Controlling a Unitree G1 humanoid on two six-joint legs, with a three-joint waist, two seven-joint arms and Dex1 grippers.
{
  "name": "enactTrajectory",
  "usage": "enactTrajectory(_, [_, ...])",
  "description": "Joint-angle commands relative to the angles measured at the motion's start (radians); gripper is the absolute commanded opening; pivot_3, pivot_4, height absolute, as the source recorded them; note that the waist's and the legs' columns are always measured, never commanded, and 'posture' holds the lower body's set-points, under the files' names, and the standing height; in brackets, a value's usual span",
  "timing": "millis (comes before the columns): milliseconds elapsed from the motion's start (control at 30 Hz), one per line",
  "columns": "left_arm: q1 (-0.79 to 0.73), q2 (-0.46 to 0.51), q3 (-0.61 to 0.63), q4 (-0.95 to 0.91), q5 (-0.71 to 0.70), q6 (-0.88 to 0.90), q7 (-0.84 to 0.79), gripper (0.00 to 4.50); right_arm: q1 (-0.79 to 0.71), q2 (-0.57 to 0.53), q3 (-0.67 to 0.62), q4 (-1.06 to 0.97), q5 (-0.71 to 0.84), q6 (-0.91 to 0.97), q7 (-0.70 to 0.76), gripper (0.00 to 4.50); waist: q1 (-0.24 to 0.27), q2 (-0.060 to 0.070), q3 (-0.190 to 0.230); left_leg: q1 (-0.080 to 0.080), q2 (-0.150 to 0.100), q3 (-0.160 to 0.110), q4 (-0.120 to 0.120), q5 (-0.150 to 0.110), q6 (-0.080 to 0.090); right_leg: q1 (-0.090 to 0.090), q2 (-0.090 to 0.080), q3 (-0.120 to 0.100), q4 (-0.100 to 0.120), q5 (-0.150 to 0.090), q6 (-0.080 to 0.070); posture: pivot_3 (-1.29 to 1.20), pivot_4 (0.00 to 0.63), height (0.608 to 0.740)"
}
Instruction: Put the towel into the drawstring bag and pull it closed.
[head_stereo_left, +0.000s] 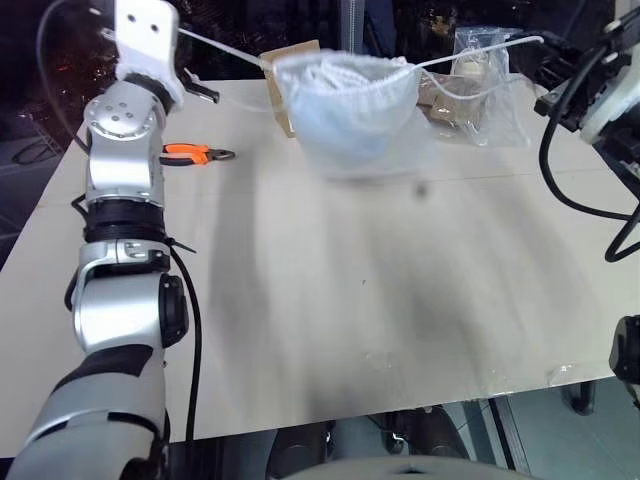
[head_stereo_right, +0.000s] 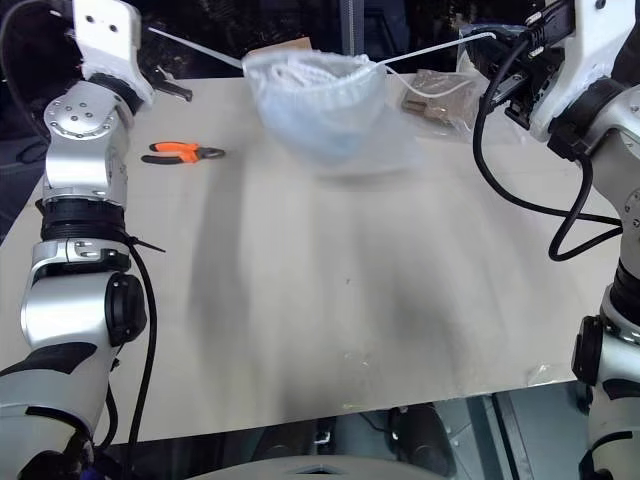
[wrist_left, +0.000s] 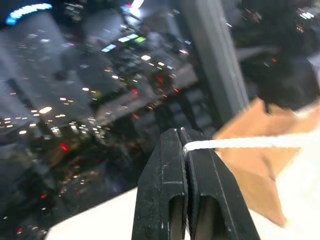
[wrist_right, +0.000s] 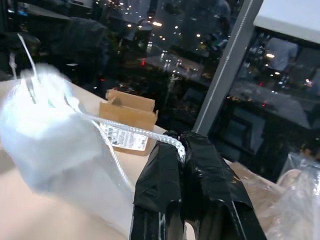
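Observation:
I should let go of the drawstring bag with my left gripper on the bare middle of the table (head_stereo_left: 360, 228), nearer than the orange-handled pliers. The bag now hangs above the far middle.
The drawstring bag (head_stereo_left: 345, 105) hangs above the far middle of the table, its gathered mouth on top. A pale-blue shape inside it, seen through the frosted wall, is the towel (head_stereo_left: 345, 135). One white cord (head_stereo_left: 225, 48) runs taut to the left and another (head_stereo_left: 480, 55) to the right. In the left wrist view my left gripper (wrist_left: 184, 145) is shut on the end of its cord. My right gripper (wrist_right: 182, 145) is likewise shut on the other cord, with the bag (wrist_right: 45, 135) hanging beyond it.
Orange-handled pliers (head_stereo_left: 195, 153) lie on the table (head_stereo_left: 350, 300) at the far left. A cardboard box (head_stereo_left: 285, 60) stands behind the bag, and a clear crinkly plastic bag (head_stereo_left: 470, 95) with brown contents lies at the far right.

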Motion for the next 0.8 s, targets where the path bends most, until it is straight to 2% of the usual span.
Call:
enactTrajectory(33, [-0.039, 0.016, -0.007, 0.019, -0.006, 0.026, -0.037, 0.05, -0.016, -0.006, -0.028, -0.018, -0.002, -0.010, -0.023, 0.00, 0.000, 0.000, 0.000, 0.000, 0.000, 0.000, 0.000, 0.000, 0.000, 0.000, 0.000, 0.000, 0.000, 0.000, 0.000, 0.00, 0.150, 0.740])
enactTrajectory(67, [-0.026, 0.018, -0.012, 0.017, 0.009, 0.000, -0.024, 0.05, 0.005, -0.023, -0.009, -0.027, -0.025, -0.045, 0.004, 0.00, 0.002, 0.000, 0.000, 0.000, 0.000, 0.000, 0.001, 0.000, 0.000, 0.000, 0.000, 0.000, 0.001, 0.000, 0.000, 0.00, 0.150, 0.740])
enactTrajectory(167, [-0.061, 0.011, 0.036, 0.004, -0.023, -0.038, 0.020, 0.05, -0.057, 0.040, -0.087, -0.005, 0.062, -0.007, -0.055, 0.00, 0.001, -0.001, 0.000, 0.000, 0.000, 0.002, 0.001, 0.000, 0.000, 0.001, 0.000, -0.001, 0.000, 0.000, 0.000, 0.00, 0.150, 0.740])
enactTrajectory(233, [-0.012, 0.014, -0.045, 0.057, 0.031, 0.035, -0.061, 0.05, 0.043, -0.015, 0.000, -0.009, -0.037, -0.091, 0.010, 0.00, 0.004, -0.001, -0.001, -0.001, 0.000, 0.000, 0.002, 0.000, 0.000, 0.000, 0.000, -0.001, 0.000, 0.000, 0.000, 0.00, 0.150, 0.740])
enactTrajectory(333, [-0.046, 0.030, 0.023, 0.020, -0.007, -0.048, 0.002, 0.05, -0.054, 0.047, -0.106, 0.013, 0.078, -0.035, -0.073, 0.00, -0.002, -0.001, 0.000, 0.001, 0.000, 0.004, 0.001, 0.000, 0.000, 0.002, 0.000, -0.001, -0.001, 0.000, 0.000, 0.00, 0.150, 0.740])
enactTrajectory(367, [-0.060, 0.032, 0.041, 0.049, -0.022, -0.019, 0.016, 0.05, -0.005, 0.011, -0.072, 0.037, 0.010, -0.055, -0.072, 0.00, -0.003, -0.001, 0.001, 0.000, 0.000, 0.003, 0.002, 0.000, 0.000, 0.000, 0.000, 0.000, 0.000, 0.000, 0.000, 0.00, 0.150, 0.740])
enactTrajectory(433, [-0.009, 0.025, -0.006, 0.086, 0.007, 0.022, -0.021, 0.05, 0.136, -0.043, 0.023, 0.023, -0.093, -0.140, 0.002, 0.00, 0.003, -0.005, -0.002, -0.004, 0.000, 0.001, 0.003, 0.000, 0.001, -0.002, 0.000, -0.002, 0.001, 0.000, 0.000, 0.00, 0.150, 0.740])
enactTrajectory(467, [0.003, 0.013, 0.001, 0.062, -0.007, 0.018, -0.018, 0.05, 0.119, -0.004, 0.000, -0.002, -0.034, -0.139, -0.007, 0.00, 0.002, -0.006, -0.003, -0.002, 0.000, 0.003, 0.002, 0.000, 0.000, 0.000, 0.000, -0.004, -0.001, 0.000, 0.000, 0.00, 0.150, 0.740])
enactTrajectory(533, [-0.040, 0.003, 0.033, -0.011, -0.044, -0.035, -0.003, 0.05, -0.036, 0.082, -0.108, -0.005, 0.137, -0.088, -0.102, 0.00, -0.007, -0.001, 0.000, 0.001, 0.001, 0.003, 0.001, 0.000, 0.000, 0.001, 0.000, 0.001, -0.001, 0.000, 0.001, 0.00, 0.150, 0.740])
enactTrajectory(600, [-0.026, -0.016, 0.012, -0.025, -0.050, 0.056, -0.052, 0.05, -0.001, 0.007, -0.031, -0.005, 0.039, -0.085, -0.062, 0.00, -0.007, 0.002, 0.004, -0.003, 0.000, 0.003, 0.003, 0.000, 0.001, -0.003, -0.001, 0.002, 0.002, 0.001, 0.001, 0.00, 0.150, 0.740])
enactTrajectory(667, [0.080, -0.024, -0.059, -0.029, 0.005, 0.070, -0.097, 0.05, 0.156, -0.040, 0.050, 0.017, -0.065, -0.155, 0.011, 0.00, 0.005, -0.004, -0.005, -0.003, 0.000, 0.003, 0.003, 0.000, 0.001, -0.001, -0.001, -0.003, 0.000, 0.001, 0.002, 0.00, 0.150, 0.740])
enactTrajectory(733, [0.090, -0.037, -0.019, -0.067, -0.036, 0.102, -0.073, 0.05, 0.160, -0.026, 0.014, 0.019, -0.030, -0.154, -0.001, 0.00, 0.001, -0.006, -0.011, 0.005, 0.001, 0.006, 0.000, -0.001, 0.001, 0.009, 0.001, -0.005, -0.005, 0.000, 0.002, 0.00, 0.150, 0.740])
enactTrajectory(800, [0.068, -0.032, 0.006, -0.114, -0.058, 0.116, -0.065, 0.05, 0.090, -0.014, -0.038, 0.000, 0.032, -0.120, -0.026, 0.00, -0.005, -0.002, -0.003, 0.001, 0.002, 0.005, 0.001, -0.002, 0.003, 0.005, -0.001, -0.001, -0.003, 0.000, 0.002, 0.00, 0.150, 0.740])
